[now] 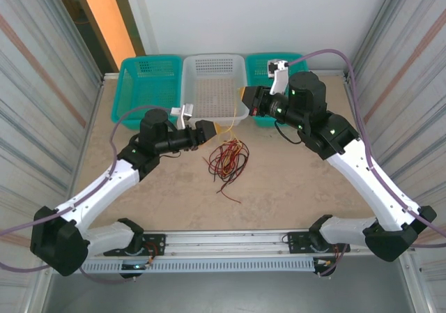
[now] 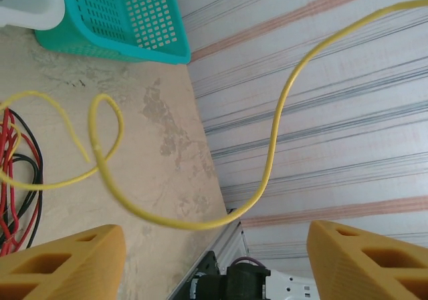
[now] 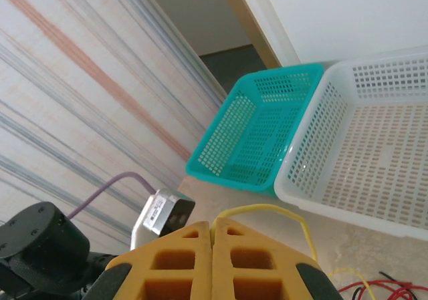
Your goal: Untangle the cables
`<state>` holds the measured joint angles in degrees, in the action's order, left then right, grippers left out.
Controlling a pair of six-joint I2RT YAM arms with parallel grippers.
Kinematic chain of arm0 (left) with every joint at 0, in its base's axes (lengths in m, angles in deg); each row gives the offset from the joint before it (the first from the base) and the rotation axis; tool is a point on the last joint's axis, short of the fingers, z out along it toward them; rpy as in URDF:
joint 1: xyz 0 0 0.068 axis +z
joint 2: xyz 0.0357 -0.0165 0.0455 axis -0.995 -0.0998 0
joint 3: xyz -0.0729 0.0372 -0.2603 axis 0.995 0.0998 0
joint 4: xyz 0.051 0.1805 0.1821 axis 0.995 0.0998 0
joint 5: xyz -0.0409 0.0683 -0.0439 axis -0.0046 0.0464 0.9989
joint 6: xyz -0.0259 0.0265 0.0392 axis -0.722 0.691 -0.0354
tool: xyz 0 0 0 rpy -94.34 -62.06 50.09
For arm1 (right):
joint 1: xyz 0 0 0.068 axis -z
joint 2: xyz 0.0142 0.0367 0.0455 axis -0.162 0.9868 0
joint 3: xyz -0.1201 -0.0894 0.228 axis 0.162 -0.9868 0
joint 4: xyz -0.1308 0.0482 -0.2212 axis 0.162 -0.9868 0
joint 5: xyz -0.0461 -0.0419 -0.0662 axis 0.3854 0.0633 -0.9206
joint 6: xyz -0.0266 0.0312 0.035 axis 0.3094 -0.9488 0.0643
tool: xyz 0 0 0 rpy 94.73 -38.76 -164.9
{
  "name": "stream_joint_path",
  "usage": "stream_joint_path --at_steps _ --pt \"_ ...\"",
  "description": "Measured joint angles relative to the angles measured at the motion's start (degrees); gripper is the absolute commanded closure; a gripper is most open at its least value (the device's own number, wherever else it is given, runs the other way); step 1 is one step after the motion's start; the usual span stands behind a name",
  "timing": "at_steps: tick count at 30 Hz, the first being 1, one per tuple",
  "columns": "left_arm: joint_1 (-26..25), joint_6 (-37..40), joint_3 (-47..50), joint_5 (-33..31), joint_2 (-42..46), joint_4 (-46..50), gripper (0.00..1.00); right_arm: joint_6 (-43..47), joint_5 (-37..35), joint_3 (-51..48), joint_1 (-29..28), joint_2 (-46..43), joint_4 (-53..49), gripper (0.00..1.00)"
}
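Observation:
The yellow cable is hanging from my right gripper and its tail is on the bundle, so my left gripper needs to grab the hanging loop (image 2: 194,225) and pull the tail clear.
The cables (image 1: 226,159) lie as a loose bundle of red, black and yellow strands at the table's middle. My right gripper (image 1: 247,97) hovers above and behind the bundle, in front of the white basket. In the right wrist view its fingers (image 3: 194,260) are pressed together with the yellow cable (image 3: 267,208) coming out at their tips and arching down. My left gripper (image 1: 203,132) is just left of the bundle, with its jaws wide apart. In the left wrist view the yellow cable (image 2: 271,146) curves across beyond its fingers (image 2: 60,263), not between them. Red and black strands (image 2: 13,180) lie at the left edge.
Three baskets stand along the far edge: a teal basket (image 1: 146,83) on the left, a white basket (image 1: 212,90) in the middle and another teal basket (image 1: 268,65) on the right. Striped walls close both sides. A rail (image 1: 230,240) runs along the near edge.

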<state>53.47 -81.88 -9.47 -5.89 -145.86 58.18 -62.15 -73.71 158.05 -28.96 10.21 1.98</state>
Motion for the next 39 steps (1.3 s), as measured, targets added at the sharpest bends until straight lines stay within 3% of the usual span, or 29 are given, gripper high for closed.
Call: stream_joint_path --at_steps 4,9,28,31,34,39 --pt "0.0 -0.2 0.5 -0.2 1.5 0.5 0.21 0.3 -0.7 0.0 0.0 0.0 0.3 1.00" --pt "0.0 -1.4 1.2 -0.5 2.6 0.5 0.27 0.4 -0.9 0.0 -0.6 0.4 0.8 1.00" --pt "2.5 -4.7 0.9 -1.4 0.0 -1.7 0.97 1.0 -0.8 -1.2 -2.4 0.5 2.1 0.99" --pt "5.0 -1.3 -2.2 -1.4 0.0 2.9 0.99 1.1 -1.0 -1.6 -2.6 0.2 2.0 0.59" --pt "8.2 6.5 -9.2 -2.1 -0.9 11.2 1.00 1.5 -2.8 -2.4 -2.7 -0.7 1.5 0.36" --pt "17.1 18.6 -19.8 -2.3 -3.1 17.7 1.00 1.4 -6.1 -4.7 -2.1 -3.3 0.0 0.34"
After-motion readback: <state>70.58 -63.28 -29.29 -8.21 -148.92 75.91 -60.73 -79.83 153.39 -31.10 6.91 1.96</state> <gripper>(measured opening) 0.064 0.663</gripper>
